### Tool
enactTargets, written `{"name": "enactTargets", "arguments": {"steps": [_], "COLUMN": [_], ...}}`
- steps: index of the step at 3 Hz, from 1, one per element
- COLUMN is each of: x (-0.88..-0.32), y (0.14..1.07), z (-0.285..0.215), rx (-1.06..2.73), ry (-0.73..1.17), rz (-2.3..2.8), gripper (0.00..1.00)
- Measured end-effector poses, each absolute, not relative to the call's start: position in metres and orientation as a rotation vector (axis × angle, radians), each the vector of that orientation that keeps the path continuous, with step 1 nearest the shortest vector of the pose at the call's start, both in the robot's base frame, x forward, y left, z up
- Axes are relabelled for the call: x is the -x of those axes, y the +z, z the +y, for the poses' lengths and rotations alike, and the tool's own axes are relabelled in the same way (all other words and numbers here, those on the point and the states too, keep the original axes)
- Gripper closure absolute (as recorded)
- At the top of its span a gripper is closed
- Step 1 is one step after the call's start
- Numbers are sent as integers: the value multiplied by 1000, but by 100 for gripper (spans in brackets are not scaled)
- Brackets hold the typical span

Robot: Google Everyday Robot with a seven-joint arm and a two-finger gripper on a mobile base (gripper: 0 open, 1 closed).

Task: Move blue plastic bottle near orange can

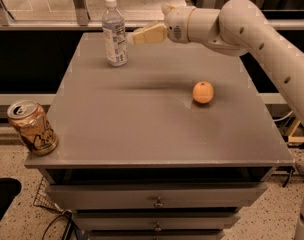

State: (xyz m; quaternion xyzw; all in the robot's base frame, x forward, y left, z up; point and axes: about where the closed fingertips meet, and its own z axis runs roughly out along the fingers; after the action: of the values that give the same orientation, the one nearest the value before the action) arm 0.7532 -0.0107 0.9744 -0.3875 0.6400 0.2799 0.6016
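Observation:
The gripper needs to next move to the plastic bottle and close on the bottle's upper body [114, 29], just under its white cap.
The plastic bottle [114, 33], clear with a white cap and a pale label, stands upright at the far left of the grey table [142, 119]. The orange can [33, 128], tan with dark scribbles and a silver top, stands at the table's front left corner. My gripper [137, 36] reaches in from the right at the end of the white arm and is just right of the bottle, at label height, close to or touching it.
A round orange fruit [203, 92] lies on the right half of the table. The table has drawers [157, 202] below its front edge. A dark shelf and window frame run behind the table. My arm [252, 34] spans the far right.

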Motion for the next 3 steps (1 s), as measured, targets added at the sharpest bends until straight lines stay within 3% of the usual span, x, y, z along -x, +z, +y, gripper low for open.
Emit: {"name": "enactTargets", "arguments": {"steps": [3], "x": [-768], "y": [960], "z": [42], "rx": [873], "ry": [723], "rz": [1474], "gripper": [0]}}
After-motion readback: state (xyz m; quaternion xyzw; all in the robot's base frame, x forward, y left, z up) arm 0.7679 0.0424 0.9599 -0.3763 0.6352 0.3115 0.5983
